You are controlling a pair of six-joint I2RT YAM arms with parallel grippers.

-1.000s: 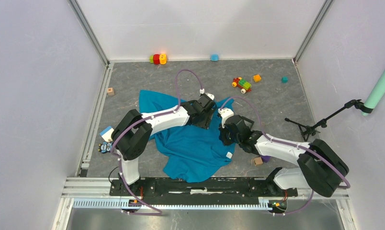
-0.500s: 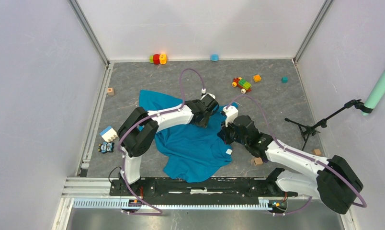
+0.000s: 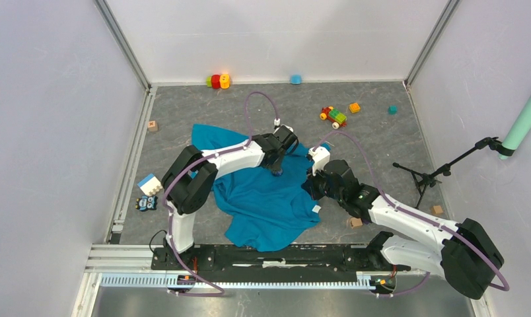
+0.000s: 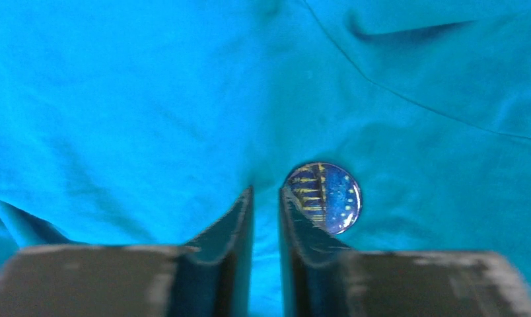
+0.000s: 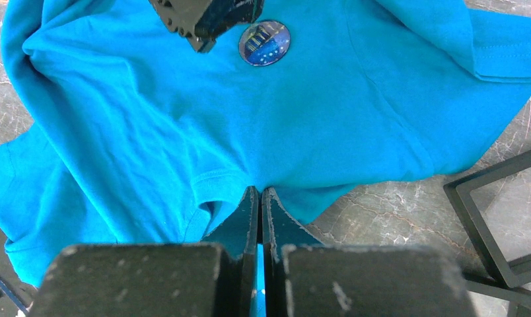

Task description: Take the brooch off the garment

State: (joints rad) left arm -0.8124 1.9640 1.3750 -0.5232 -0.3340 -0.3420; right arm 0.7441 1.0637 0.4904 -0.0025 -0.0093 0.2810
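Note:
Left gripper is slightly open and empty beside the brooch; I should next take the brooch (image 4: 329,197) by its rim, then lift it toward my right gripper.
The teal garment (image 3: 263,205) lies crumpled on the grey floor. The brooch (image 4: 332,195), a small round dark-blue disc with yellow marks, sits pinned on the garment (image 4: 150,99). My left gripper (image 4: 266,191) hovers just left of it, with a narrow gap between the jaws showing only cloth behind. Its right finger covers the brooch's lower left edge. From the right wrist view the brooch (image 5: 264,43) lies beside the left gripper's tips (image 5: 203,20). My right gripper (image 5: 259,191) is shut on the garment's (image 5: 183,119) near hem, seen in the top view at the cloth's right edge (image 3: 314,185).
Black square frames (image 5: 507,218) lie on the floor right of the cloth. A toy car (image 3: 333,117), coloured blocks (image 3: 218,81) and an orange block (image 3: 354,107) sit at the back. A wooden cube (image 3: 355,222), a white-blue block (image 3: 147,185) and a tripod stand (image 3: 441,172) flank the arms.
The left gripper's jaws have closed to a narrow gap and it has shifted slightly left over the cloth. The right arm stretched out earlier and its gripper has risen.

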